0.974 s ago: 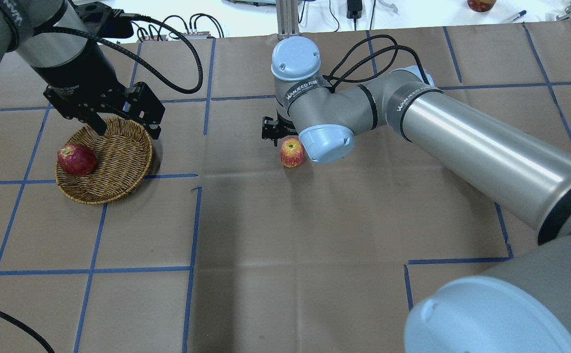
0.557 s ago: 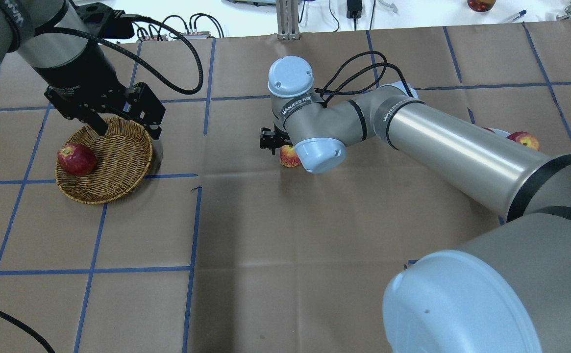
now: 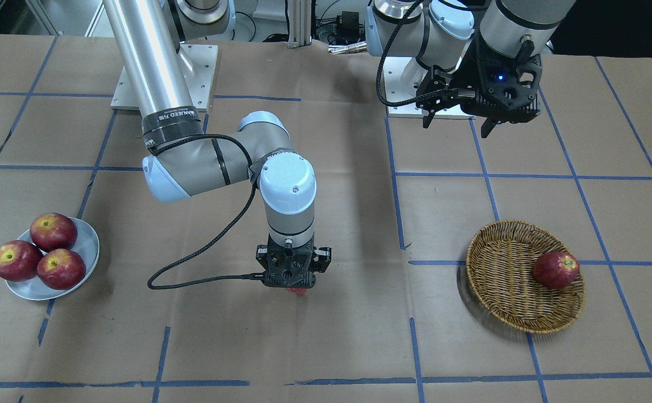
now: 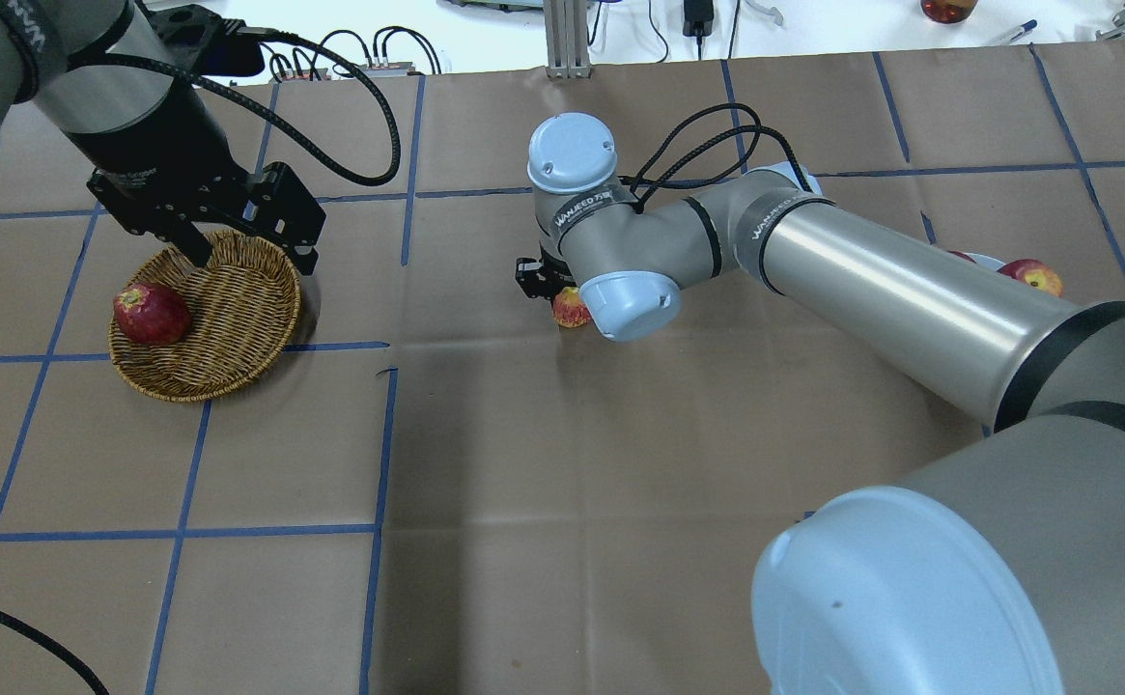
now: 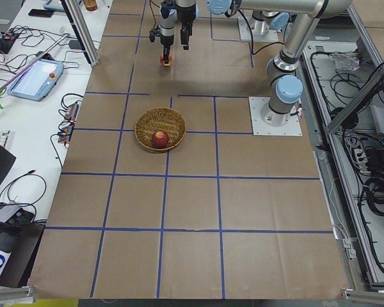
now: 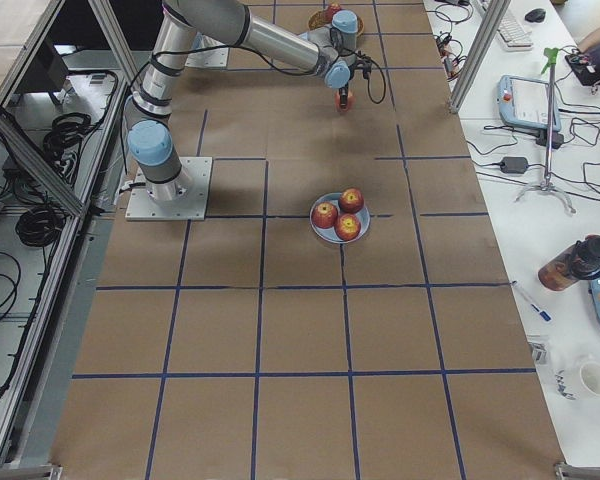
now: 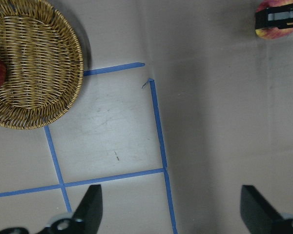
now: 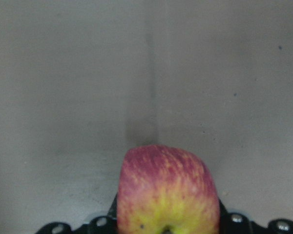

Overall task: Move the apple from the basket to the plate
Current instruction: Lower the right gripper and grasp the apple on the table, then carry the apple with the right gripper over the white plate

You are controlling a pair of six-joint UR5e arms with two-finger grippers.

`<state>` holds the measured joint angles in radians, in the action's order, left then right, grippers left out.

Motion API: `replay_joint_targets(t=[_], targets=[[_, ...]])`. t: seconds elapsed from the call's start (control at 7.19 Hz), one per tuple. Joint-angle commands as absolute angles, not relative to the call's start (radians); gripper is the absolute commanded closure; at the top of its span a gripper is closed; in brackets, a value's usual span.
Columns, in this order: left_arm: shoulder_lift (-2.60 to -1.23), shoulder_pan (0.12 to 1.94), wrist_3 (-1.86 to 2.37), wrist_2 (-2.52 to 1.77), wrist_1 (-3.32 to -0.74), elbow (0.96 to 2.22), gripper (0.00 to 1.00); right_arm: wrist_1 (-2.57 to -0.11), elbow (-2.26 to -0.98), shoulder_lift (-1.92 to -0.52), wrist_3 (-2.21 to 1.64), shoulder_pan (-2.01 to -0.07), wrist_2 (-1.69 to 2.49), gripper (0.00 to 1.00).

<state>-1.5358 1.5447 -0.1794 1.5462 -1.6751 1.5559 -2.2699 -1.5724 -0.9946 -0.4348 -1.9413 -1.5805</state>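
Next, my right gripper lets go of the light red apple on top of the red apples on the grey-white plate [image 3: 27,248]. It is now at the table's middle.
The apple [image 4: 570,309], light red with yellow streaks, sits at the table's middle, mostly hidden under my right wrist. In the right wrist view the apple [image 8: 168,190] fills the space between the jaws, which close against its sides. My right gripper [image 3: 294,280] stands upright, low over the table, shut on it. The wicker basket [image 4: 234,319] lies to the left. My left gripper [image 4: 253,259] hangs open and empty above the basket's far rim. The grey-white plate [image 3: 88,240] lies at the table's right side.
A darker red apple [image 4: 150,314] lies in the basket's left part. Three red apples [image 3: 40,252] fill the plate. My right forearm [image 4: 890,290] stretches over the table's right half and hides most of the plate from overhead. Blue tape lines grid the brown paper cover.
My right wrist has come down and slightly nearer over the apple, covering most of it from overhead. The apple, basket and left arm have stayed in place.
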Motion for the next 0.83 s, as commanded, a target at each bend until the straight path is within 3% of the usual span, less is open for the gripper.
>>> replay_joint_targets(t=[0.0, 0.42, 0.7], targets=[[-1.537, 1.545, -0.178, 1.546, -1.675, 1.554, 0.02, -2.152, -1.577, -1.133, -0.411, -1.887, -1.586, 0.69], [-1.537, 1.545, -0.178, 1.546, -1.675, 1.554, 0.01, -1.884, -1.592, -1.328, -0.066, -1.601, -1.585, 0.71], [-1.539, 1.545, -0.176, 1.545, -1.675, 1.552, 0.01, -1.878, -1.643, -1.382, 0.221, -1.405, -1.589, 0.71]])
